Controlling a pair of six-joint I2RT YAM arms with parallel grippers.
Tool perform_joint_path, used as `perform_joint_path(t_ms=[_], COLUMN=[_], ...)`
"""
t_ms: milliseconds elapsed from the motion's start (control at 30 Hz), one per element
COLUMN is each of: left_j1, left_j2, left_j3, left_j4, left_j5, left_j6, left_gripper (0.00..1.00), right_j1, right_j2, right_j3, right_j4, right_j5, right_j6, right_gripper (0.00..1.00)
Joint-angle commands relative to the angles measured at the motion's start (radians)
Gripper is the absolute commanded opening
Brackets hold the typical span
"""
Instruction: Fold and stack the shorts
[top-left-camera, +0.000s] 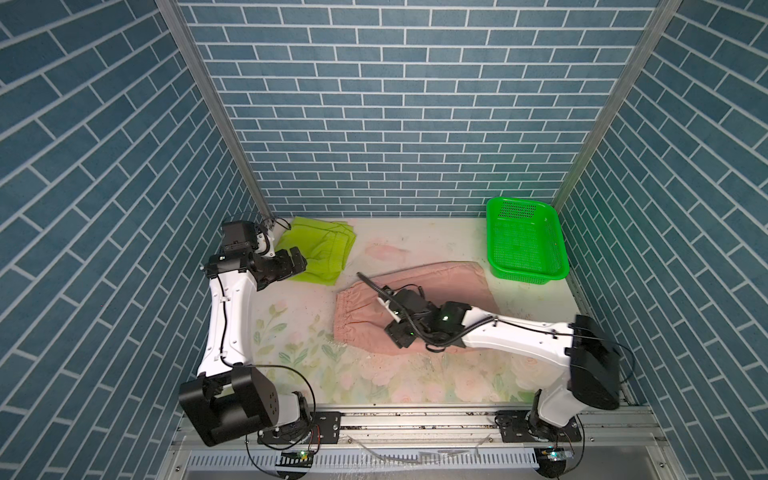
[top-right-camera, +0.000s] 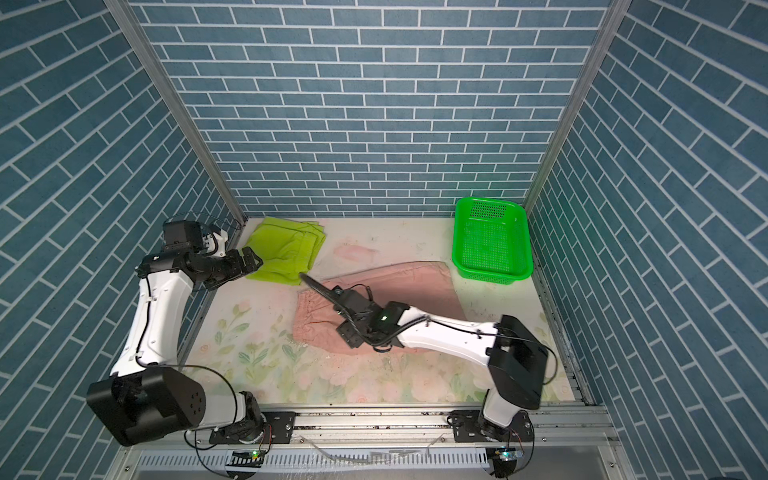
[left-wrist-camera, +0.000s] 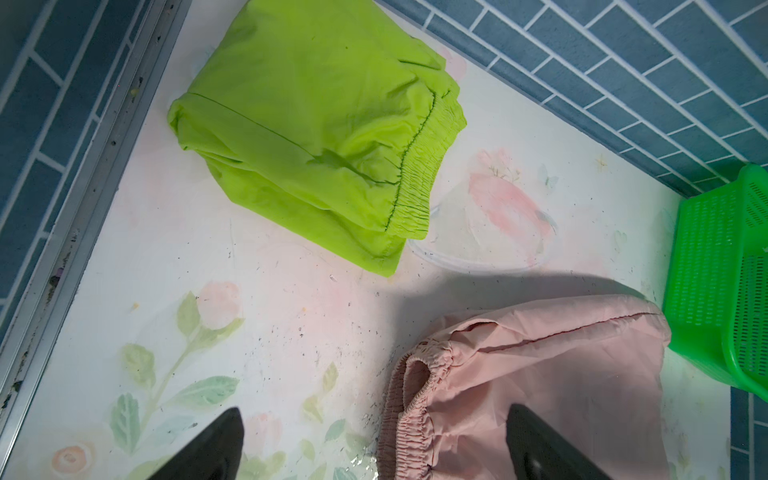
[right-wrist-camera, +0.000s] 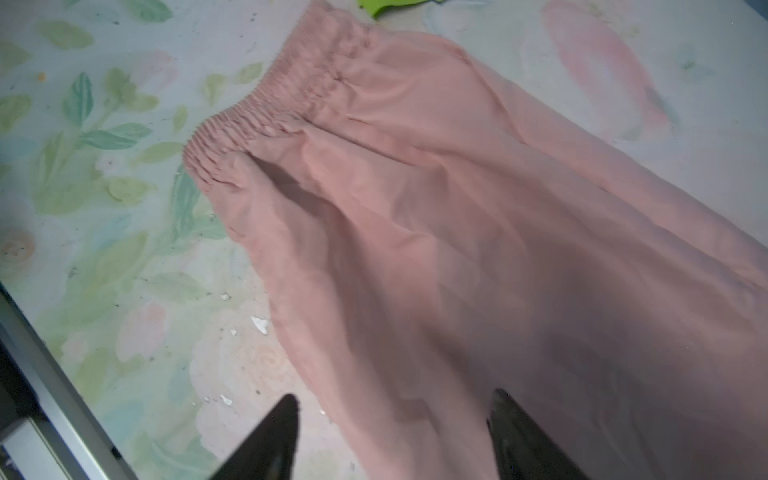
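Note:
I need to next move my left gripper to the dusty-pink shorts and close it on the middle of their elastic waistband (top-left-camera: 341, 313) (left-wrist-camera: 408, 425).
The lime-green shorts (top-left-camera: 320, 253) (top-right-camera: 286, 253) lie folded at the back left corner, their gathered waistband showing in the left wrist view (left-wrist-camera: 316, 137). The dusty-pink shorts (top-left-camera: 453, 282) (top-right-camera: 419, 282) lie spread flat across the middle, elastic waistband toward the left (right-wrist-camera: 266, 108) (left-wrist-camera: 561, 374). My left gripper (top-left-camera: 297, 262) (top-right-camera: 251, 259) (left-wrist-camera: 376, 411) hovers open by the green pair's near left edge, holding nothing. My right gripper (top-left-camera: 397, 320) (top-right-camera: 349, 318) (right-wrist-camera: 395, 397) hangs open over the pink shorts' near edge, one finger over the mat, the other over cloth.
A bright green perforated plastic basket (top-left-camera: 528, 272) (top-right-camera: 494, 274) (left-wrist-camera: 715, 270) stands at the back right, close to the pink shorts' far end. The floral mat (top-left-camera: 299, 332) covers the table. Brick-patterned walls close in the back and both sides; a metal rail runs along the front.

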Motion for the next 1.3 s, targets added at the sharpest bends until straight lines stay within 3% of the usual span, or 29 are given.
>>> perform_joint_path(t_ms=[0,167,367,700,867,1067,1167,1267], left_j1=[0.044,0.123,0.131,0.137,0.137,0.137,0.137,0.138], left_j2=[0.009,0.022,0.008,0.020,0.019,0.030,0.025,0.023], left_j3=[-0.001,-0.033,-0.040,-0.042,-0.046,-0.046,-0.051,-0.054], left_j4=[0.009,0.048,0.028,0.028,0.027,0.022,0.028,0.029], left_j5=[0.028,0.082,0.019,0.024,0.021,0.034,0.051,0.065], left_j6=[0.016,0.001,0.027,0.029,0.028,0.026,0.021,0.010], left_gripper=[1.00,1.00,1.00,1.00,1.00,1.00,1.00,1.00], right_j1=[0.084,0.132,0.147,0.127,0.119,0.091,0.080,0.068], right_j2=[0.133,0.327,0.509,0.646,0.647,0.646,0.637,0.604], right_j3=[0.108,0.273,0.424,0.552,0.527,0.512,0.502,0.469], right_j4=[0.015,0.003,-0.020,-0.049,-0.022,0.002,0.024,0.061], right_j5=[0.114,0.153,0.264,0.312,0.362,0.345,0.312,0.246], right_j6=[-0.188,-0.278,-0.375,-0.449,-0.465,-0.458,-0.453,-0.420], right_gripper=[0.87,0.88,0.91,0.93,0.91,0.70,0.48,0.18])
